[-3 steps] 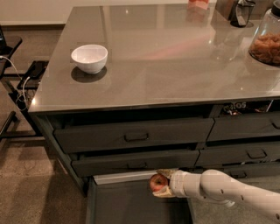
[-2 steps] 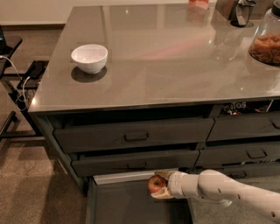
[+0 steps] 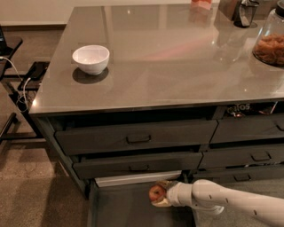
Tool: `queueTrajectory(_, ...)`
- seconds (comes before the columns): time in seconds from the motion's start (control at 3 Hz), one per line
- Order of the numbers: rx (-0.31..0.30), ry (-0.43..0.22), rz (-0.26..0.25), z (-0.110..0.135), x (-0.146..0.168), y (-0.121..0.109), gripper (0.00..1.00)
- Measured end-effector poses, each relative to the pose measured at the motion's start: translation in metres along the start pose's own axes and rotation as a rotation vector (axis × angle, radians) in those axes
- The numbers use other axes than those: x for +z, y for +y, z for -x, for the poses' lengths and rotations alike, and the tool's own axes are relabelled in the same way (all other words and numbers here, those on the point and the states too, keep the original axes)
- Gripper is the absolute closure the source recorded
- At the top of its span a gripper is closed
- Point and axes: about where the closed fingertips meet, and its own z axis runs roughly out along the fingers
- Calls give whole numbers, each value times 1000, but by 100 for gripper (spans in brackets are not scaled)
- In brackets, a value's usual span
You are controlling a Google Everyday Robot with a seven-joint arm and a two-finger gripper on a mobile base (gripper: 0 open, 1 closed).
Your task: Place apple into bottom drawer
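The robot's gripper needs to release the apple on the dark inside of the bottom drawer [image 3: 151, 206], in front of the drawer's pale back rim.
The apple [image 3: 155, 193] is small, red with yellowish patches, and sits between the fingers of my gripper [image 3: 159, 194]. The gripper is at the end of my white arm [image 3: 222, 202], which reaches in from the lower right. It holds the apple just above the dark flat interior of the open bottom drawer [image 3: 128, 208], near the drawer's pale back rim [image 3: 137, 178]. The drawer is pulled out below the two dark handled drawer fronts of the left column.
A white bowl [image 3: 91, 58] stands on the grey countertop [image 3: 177, 57] at the left. A jar of snacks [image 3: 270, 42] and a dark appliance [image 3: 244, 11] stand at the back right. Narrower drawers [image 3: 248, 155] fill the right column. A black stand with cables [image 3: 17, 88] is on the left floor.
The gripper with the apple has shifted slightly to the left over the bottom drawer. Nothing else has moved.
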Motion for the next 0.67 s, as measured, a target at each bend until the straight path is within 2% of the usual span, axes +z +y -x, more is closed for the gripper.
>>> queueTrajectory(0.67, 59, -101, -31, -48, 61, 15, 100)
